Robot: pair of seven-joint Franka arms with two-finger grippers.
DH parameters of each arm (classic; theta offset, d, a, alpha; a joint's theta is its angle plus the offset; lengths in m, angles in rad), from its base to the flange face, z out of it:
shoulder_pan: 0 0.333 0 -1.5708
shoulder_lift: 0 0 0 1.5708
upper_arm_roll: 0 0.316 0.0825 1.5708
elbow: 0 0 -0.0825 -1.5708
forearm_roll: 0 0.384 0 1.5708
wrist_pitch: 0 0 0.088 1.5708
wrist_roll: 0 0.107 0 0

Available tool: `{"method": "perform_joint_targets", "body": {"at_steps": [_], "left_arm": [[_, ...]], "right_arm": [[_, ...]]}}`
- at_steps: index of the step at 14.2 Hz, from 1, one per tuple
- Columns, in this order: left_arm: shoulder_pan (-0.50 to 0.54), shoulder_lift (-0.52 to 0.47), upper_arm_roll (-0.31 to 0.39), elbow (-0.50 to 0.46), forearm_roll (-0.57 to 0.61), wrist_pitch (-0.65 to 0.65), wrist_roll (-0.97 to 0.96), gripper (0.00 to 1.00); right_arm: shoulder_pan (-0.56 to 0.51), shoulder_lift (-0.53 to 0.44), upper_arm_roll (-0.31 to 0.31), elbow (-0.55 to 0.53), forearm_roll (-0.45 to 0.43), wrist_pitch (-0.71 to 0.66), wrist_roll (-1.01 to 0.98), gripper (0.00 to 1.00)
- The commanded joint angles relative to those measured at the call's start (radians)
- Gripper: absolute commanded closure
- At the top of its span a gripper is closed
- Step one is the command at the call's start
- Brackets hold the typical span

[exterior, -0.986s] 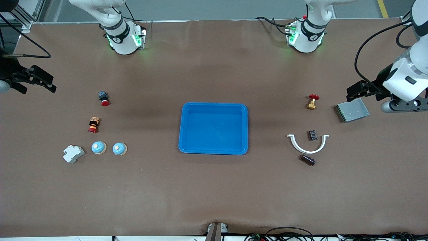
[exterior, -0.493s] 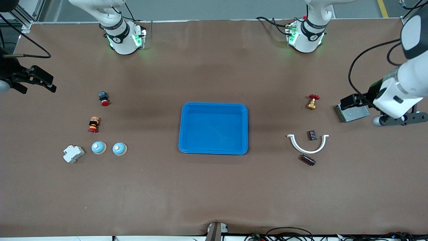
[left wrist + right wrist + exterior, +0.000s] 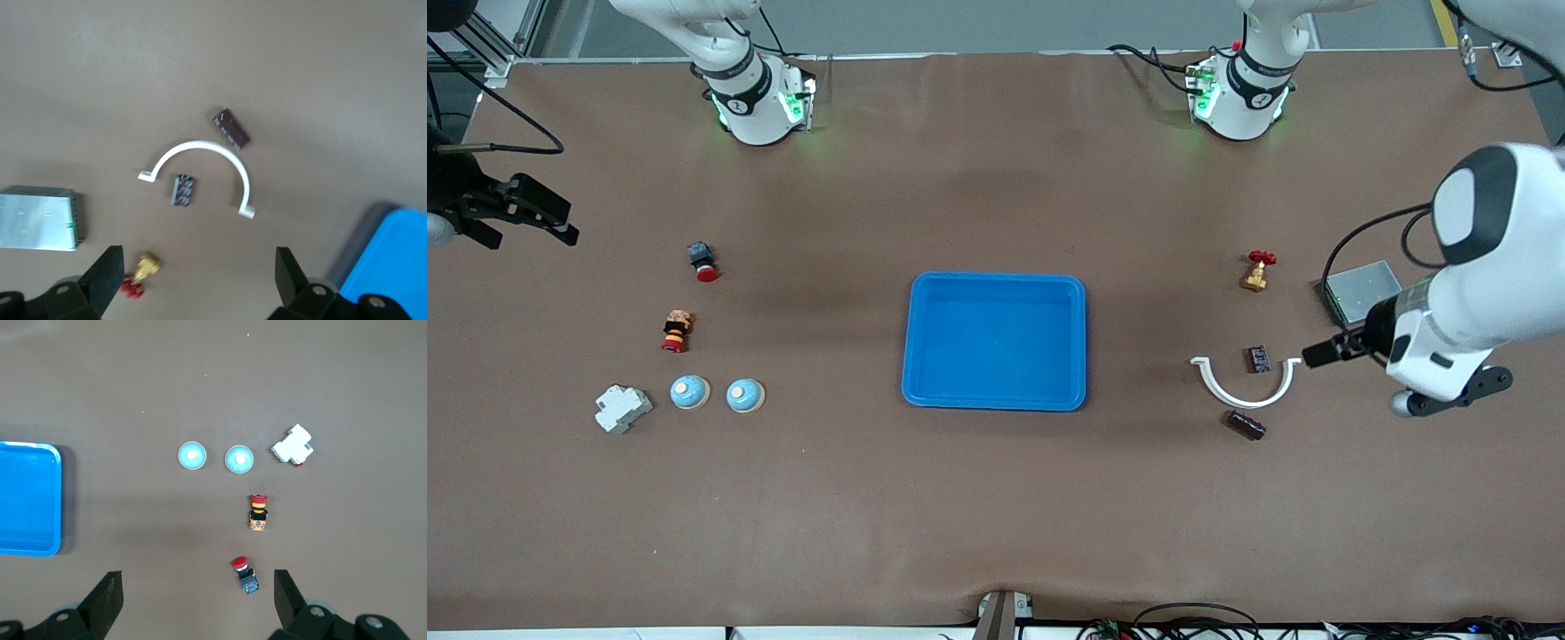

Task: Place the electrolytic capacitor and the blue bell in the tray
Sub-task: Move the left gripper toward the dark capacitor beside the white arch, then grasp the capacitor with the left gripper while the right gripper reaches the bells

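The next step is for my left gripper to close around the body of the electrolytic capacitor (image 3: 1246, 425) (image 3: 231, 129) that lies just outside the white half-ring.
The bright-blue tray (image 3: 996, 276) lies empty at the table's middle. Two blue bells (image 3: 690, 392) (image 3: 744, 396) stand side by side toward the right arm's end; the right wrist view shows them too (image 3: 192, 455) (image 3: 239, 459). A dark cylindrical electrolytic capacitor (image 3: 1246, 425) (image 3: 231, 128) lies just outside a white half-ring. A smaller black component (image 3: 1259, 359) (image 3: 183, 190) lies inside the ring. My left gripper (image 3: 1319, 353) (image 3: 198, 280) is open and empty, over the table beside the ring. My right gripper (image 3: 560, 222) (image 3: 197, 597) is open and empty, waiting over the table's edge at the right arm's end.
The white half-ring (image 3: 1246, 384), a brass valve with a red handle (image 3: 1256, 271) and a flat grey metal box (image 3: 1360, 290) lie toward the left arm's end. A white breaker (image 3: 622, 408) and two red push buttons (image 3: 677, 331) (image 3: 703, 260) lie near the bells.
My left arm has swung from over the grey metal box to beside the white half-ring. The right arm and all objects have stayed put.
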Motion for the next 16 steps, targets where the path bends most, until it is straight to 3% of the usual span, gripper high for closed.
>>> {"method": "perform_joint_targets", "body": {"at_steps": [1, 7, 16], "left_arm": [[-0.034, 0.098, 0.004, 0.043, 0.013, 0.096, -0.135, 0.0], [-0.044, 0.267, 0.002, 0.069, 0.042, 0.204, -0.292, 0.0], [-0.067, 0.407, 0.014, 0.085, 0.044, 0.425, -0.291, 0.0]], "right_arm": [[-0.015, -0.013, 0.01, -0.006, 0.017, -0.009, 0.007, 0.0], [-0.013, -0.015, 0.01, -0.008, 0.017, -0.015, 0.004, 0.0], [-0.013, -0.013, 0.008, -0.016, 0.017, -0.014, 0.002, 0.0]]}}
